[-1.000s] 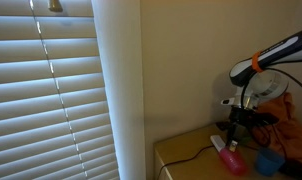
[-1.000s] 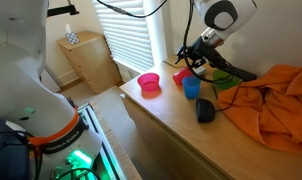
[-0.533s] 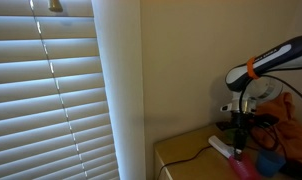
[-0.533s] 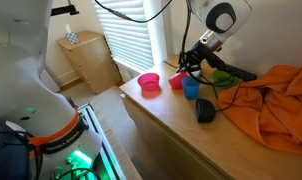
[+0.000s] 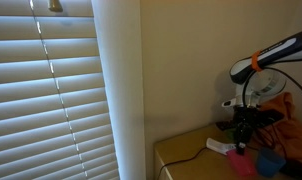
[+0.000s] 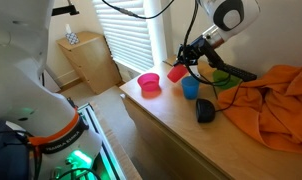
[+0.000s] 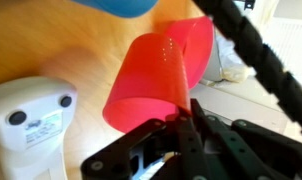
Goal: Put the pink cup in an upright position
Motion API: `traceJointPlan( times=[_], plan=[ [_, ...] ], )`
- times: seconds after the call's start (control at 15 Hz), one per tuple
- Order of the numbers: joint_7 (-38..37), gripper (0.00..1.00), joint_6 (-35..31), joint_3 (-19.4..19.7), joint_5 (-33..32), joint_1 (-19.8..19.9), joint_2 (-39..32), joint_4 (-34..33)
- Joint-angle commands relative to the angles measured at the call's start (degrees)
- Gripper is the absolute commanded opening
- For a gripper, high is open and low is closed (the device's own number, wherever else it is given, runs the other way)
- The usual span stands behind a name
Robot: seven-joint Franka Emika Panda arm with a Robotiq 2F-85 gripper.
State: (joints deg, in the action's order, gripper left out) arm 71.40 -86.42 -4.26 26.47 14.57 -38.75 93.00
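Observation:
The robot's gripper will release the pink cup on the dresser top just in front of the white flat device [image 5: 228, 161].
The pink cup [image 7: 149, 85] fills the middle of the wrist view, lying tilted with its open end toward the camera. My gripper [image 7: 184, 118] is shut on the cup's rim wall, one finger inside and one outside. In an exterior view the gripper [image 6: 184, 68] holds the pink cup [image 6: 177, 72] tilted, just above the wooden dresser top [image 6: 161, 115]. In an exterior view the gripper [image 5: 241, 145] points down at a slant over the surface, and the cup is easy to make out there.
A blue cup [image 6: 191, 88] stands right beside the gripper, and a pink bowl [image 6: 149, 83] sits nearer the window. A white flat device [image 7: 31, 120] lies beside the cup. An orange cloth [image 6: 276, 100], a dark object [image 6: 205, 110] and a black cable [image 7: 253, 62] are close by.
The jaws have shut on the pink cup's rim. The cup has come up slightly off the dresser top with the gripper.

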Motion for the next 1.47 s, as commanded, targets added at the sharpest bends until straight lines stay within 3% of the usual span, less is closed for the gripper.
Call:
traceJointPlan(
  times=[0.0, 0.13, 0.4, 0.93, 1.33, 1.4],
  plan=[
    [5.85, 0.02, 6.14, -0.92, 5.88, 3.86, -1.77, -1.59],
    [13.43, 0.02, 3.51, -0.7, 7.11, 3.85, 0.72, 1.75],
    [21.59, 0.02, -1.66, 0.65, 0.28, -0.71, 9.55, 10.93],
    [22.15, 0.02, -20.37, 0.65, -4.17, -8.99, 31.17, 31.04],
    [21.57, 0.02, -42.92, 1.56, 4.81, -10.28, 37.97, 42.58],
    [21.44, 0.02, -37.26, 1.68, 1.67, -10.51, 35.36, 37.74]
  ],
)
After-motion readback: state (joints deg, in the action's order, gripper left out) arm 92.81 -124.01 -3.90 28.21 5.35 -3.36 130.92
